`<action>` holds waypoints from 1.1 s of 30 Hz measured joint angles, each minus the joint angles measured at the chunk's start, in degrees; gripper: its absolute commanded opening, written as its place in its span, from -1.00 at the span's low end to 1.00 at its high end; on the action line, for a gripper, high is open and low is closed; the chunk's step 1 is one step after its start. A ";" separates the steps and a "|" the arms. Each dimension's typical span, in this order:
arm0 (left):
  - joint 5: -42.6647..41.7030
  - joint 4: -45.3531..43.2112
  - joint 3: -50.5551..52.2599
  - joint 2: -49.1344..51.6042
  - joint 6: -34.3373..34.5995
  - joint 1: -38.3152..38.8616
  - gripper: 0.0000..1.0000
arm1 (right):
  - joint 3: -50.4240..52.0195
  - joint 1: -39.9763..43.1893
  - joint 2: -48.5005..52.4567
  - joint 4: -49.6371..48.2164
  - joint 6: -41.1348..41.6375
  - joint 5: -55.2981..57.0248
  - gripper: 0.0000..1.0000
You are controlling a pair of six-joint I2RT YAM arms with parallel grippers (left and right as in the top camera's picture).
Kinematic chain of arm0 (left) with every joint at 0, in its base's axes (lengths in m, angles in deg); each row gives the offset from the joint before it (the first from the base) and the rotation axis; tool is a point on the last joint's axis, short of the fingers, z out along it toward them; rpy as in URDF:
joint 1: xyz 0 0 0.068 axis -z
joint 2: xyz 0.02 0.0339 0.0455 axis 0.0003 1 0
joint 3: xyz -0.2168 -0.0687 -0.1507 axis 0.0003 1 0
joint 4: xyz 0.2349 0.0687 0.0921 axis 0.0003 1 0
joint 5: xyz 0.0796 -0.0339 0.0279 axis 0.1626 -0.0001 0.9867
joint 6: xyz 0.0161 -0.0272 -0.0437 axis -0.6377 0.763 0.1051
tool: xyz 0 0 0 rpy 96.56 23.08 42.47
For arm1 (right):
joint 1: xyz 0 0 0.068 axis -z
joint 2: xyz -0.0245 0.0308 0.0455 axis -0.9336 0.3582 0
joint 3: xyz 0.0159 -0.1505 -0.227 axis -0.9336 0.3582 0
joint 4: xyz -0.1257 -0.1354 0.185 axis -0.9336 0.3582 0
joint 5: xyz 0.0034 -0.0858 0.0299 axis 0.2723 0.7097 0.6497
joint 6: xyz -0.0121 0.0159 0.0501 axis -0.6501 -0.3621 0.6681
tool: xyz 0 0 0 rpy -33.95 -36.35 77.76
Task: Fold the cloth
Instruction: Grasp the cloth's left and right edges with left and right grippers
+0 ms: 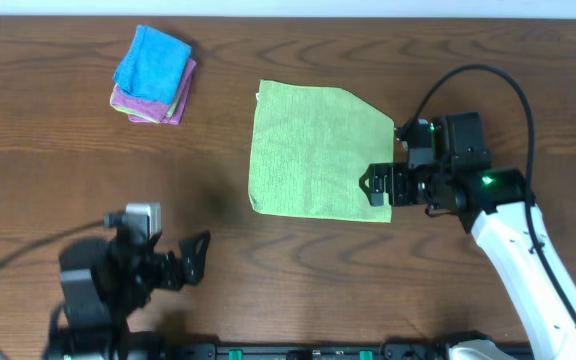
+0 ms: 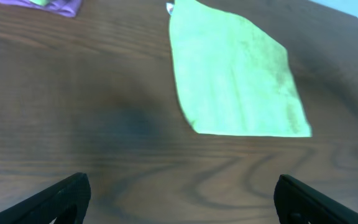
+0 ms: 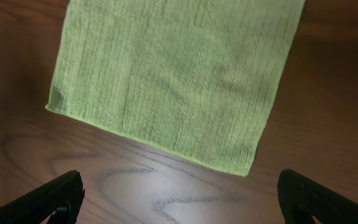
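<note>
My left gripper needs to grab the light green cloth by its near corner [image 1: 255,208] [image 2: 197,130], on the same side as the stack of folded cloths.
A light green cloth [image 1: 313,150] lies flat on the wooden table, slightly skewed, with its far right corner cut off at a slant. My right gripper [image 1: 376,187] is open and empty, hovering at the cloth's right edge near its front right corner. In the right wrist view the cloth [image 3: 173,74] lies just ahead of the wide-open fingers [image 3: 179,199], with bare wood between them. My left gripper [image 1: 196,258] is open and empty near the front left of the table, well short of the cloth. In the left wrist view the cloth [image 2: 235,78] lies far ahead of the fingers [image 2: 182,199].
A stack of folded cloths [image 1: 153,75], blue on top, with purple and yellow-green beneath, sits at the back left. Its purple edge shows in the left wrist view [image 2: 42,5]. The right arm's black cable [image 1: 488,80] loops above the table at the back right.
</note>
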 measured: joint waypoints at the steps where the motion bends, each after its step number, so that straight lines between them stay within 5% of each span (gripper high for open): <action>1: -0.74 0.35 -2.25 3.48 0.17 0.35 0.91 | 0.66 0.13 -0.28 -0.31 0.37 -0.26 0.99; 10: -10.23 -3.02 -15.96 29.14 3.04 5.66 0.91 | 2.25 0.13 -0.39 -2.34 2.54 -2.67 0.99; 19: -13.33 -6.82 -16.17 46.53 15.74 6.03 0.90 | 2.27 0.13 -0.39 -2.36 3.74 -4.76 0.99; 33: -21.35 -16.00 -16.17 68.78 18.56 6.05 0.90 | 2.27 0.13 -0.39 -2.36 5.55 -5.92 0.99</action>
